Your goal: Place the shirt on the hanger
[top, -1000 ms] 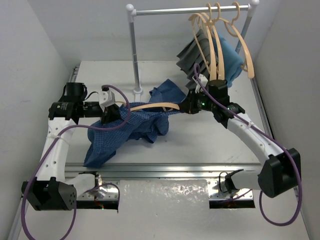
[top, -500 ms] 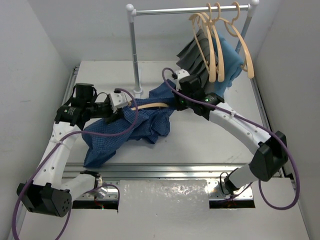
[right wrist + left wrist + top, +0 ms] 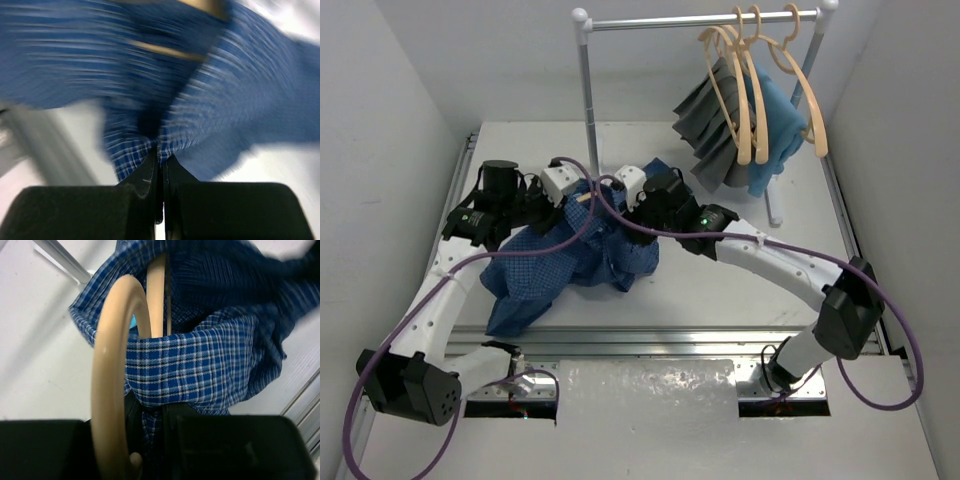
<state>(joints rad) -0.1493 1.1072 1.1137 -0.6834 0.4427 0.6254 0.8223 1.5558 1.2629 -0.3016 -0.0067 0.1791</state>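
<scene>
The robot's right gripper pinches just the shirt's edge beside the hanger, so it should open and grasp the hanger point(image 3: 156, 297) near the hanger's hook before carrying it.
The blue checked shirt point(image 3: 570, 262) lies bunched on the table left of centre, its upper part lifted between my two grippers. The tan hanger is almost hidden inside it; only a short tip point(image 3: 586, 197) shows from above. In the left wrist view the hanger point(image 3: 111, 365) curves up into the shirt point(image 3: 200, 360). My left gripper point(image 3: 570, 200) point(image 3: 152, 407) is shut at the hanger's near end, with checked cloth between its fingers. My right gripper point(image 3: 622, 190) point(image 3: 161, 152) is shut on an edge of the shirt point(image 3: 210, 100), right beside the left gripper.
A white clothes rack point(image 3: 588, 100) stands at the back. On its bar hang three tan hangers point(image 3: 750, 90), with a dark grey cloth point(image 3: 710, 130) and a teal-blue cloth point(image 3: 782, 120). White walls close in both sides. A metal rail point(image 3: 650, 338) runs along the near edge.
My right gripper has swept left across the table with the shirt edge, drawing cloth over the hanger. My left gripper has moved farther back. The hanger's bare arm is now covered.
</scene>
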